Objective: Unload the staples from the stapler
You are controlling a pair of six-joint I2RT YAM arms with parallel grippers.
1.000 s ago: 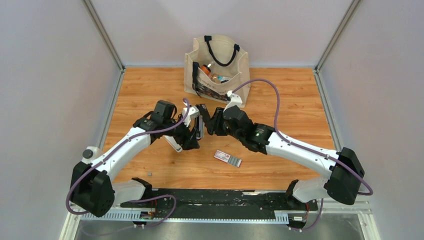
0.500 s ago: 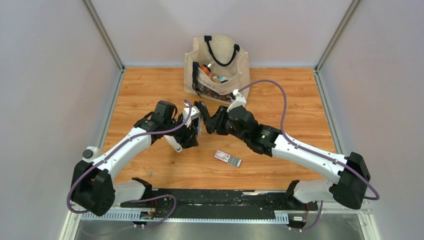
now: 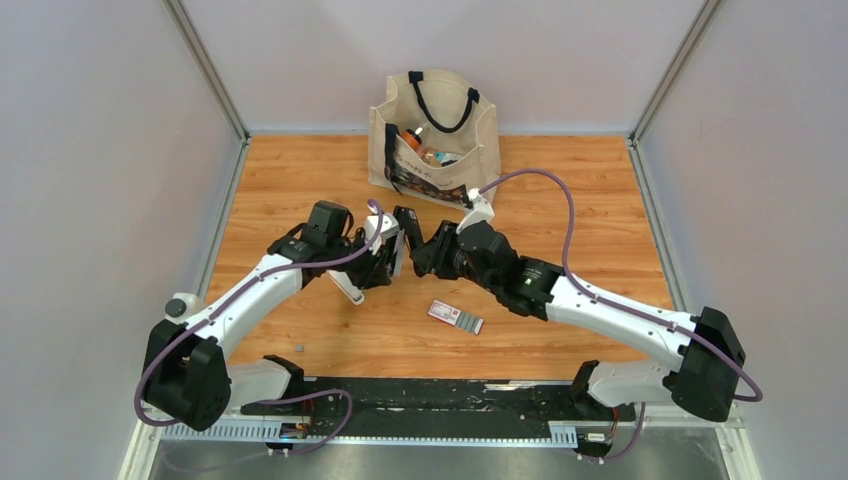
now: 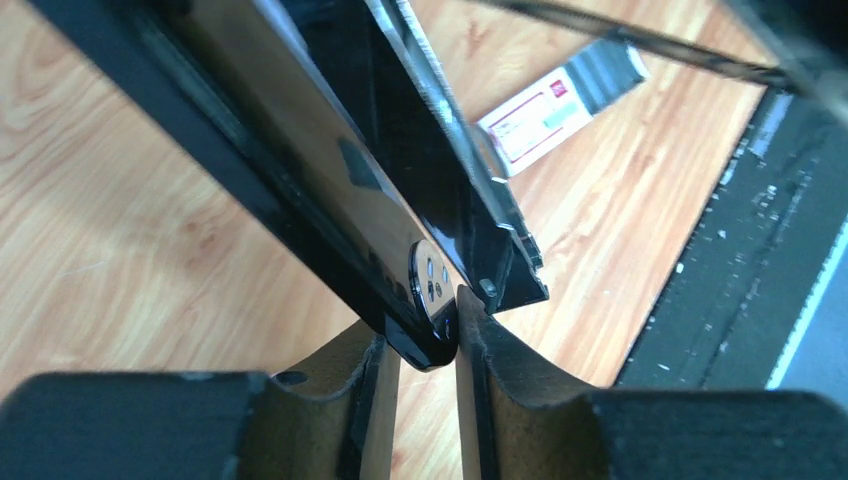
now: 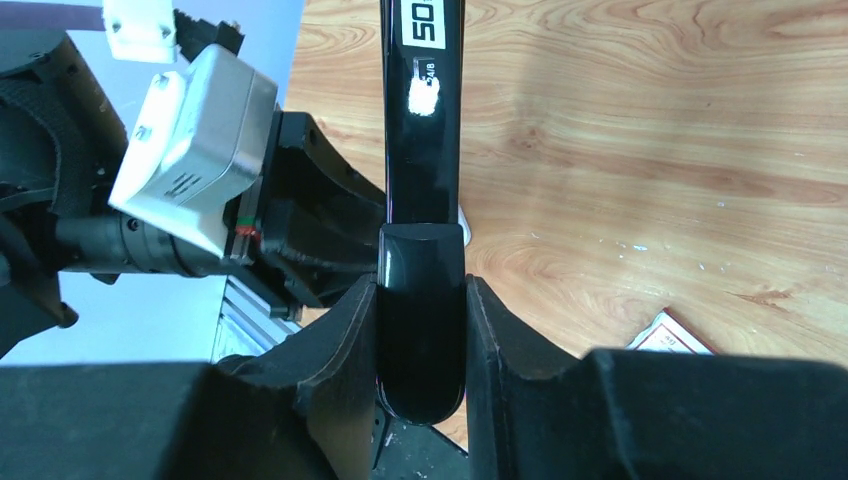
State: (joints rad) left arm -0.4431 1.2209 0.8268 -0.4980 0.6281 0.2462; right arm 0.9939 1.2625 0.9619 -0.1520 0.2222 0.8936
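Observation:
Next, my right gripper sets the black stapler down on the bare wood [image 3: 419, 248] [image 5: 670, 155] between the tote bag and the red-and-white box.
The slim black stapler [image 3: 402, 236] hangs above the table between both arms. In the left wrist view it is hinged apart, and its rounded end [image 4: 432, 300] sits between my left gripper's [image 4: 425, 340] brown pads, which press it from both sides. My left gripper [image 3: 390, 260] meets it from the left. My right gripper [image 5: 420, 295] is shut on the stapler's glossy black rear end [image 5: 420, 330] and comes in from the right [image 3: 420, 252]. No staples show inside the stapler. A tiny grey bit [image 3: 298, 347] lies near the left arm's base.
A small red-and-white box [image 3: 455, 317] lies on the wood in front of the grippers and also shows as a box [image 4: 545, 108] in the left wrist view. A canvas tote bag [image 3: 436, 135] with items stands at the back. A white oblong bar [image 3: 346, 288] sits under the left wrist.
My left gripper has closed from wide open onto the stapler's rounded end. The right arm has shifted slightly towards the front right with the stapler.

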